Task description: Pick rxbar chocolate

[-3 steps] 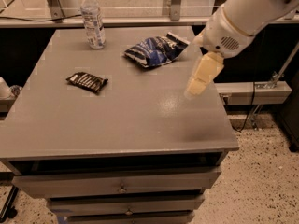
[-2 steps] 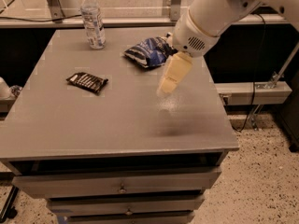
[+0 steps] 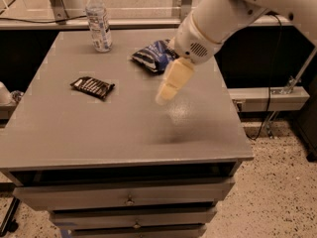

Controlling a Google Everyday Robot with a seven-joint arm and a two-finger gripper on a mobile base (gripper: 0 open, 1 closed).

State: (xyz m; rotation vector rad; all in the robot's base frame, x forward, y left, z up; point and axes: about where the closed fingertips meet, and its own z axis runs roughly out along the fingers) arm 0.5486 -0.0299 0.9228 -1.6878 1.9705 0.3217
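Note:
I need to grip the middle of the rxbar chocolate [image 3: 94, 87], the flat black bar before the water bottle.
The rxbar chocolate [image 3: 92, 87] is a small flat black bar with white lines of text, lying on the left part of the grey table top [image 3: 74, 128]. My gripper [image 3: 164, 97] hangs above the middle of the table on the white arm coming in from the upper right. It is well to the right of the bar and apart from it, holding nothing.
A blue-and-white snack bag [image 3: 154, 56] lies at the back of the table, just behind the gripper. A clear water bottle [image 3: 99, 21] stands at the back left. The table has drawers below its front edge [image 3: 129, 200]. A speckled floor lies to the right.
My arm and gripper have moved left across the table, from near the right edge to above its middle, closer to the bar. The bar, bag and bottle have not moved.

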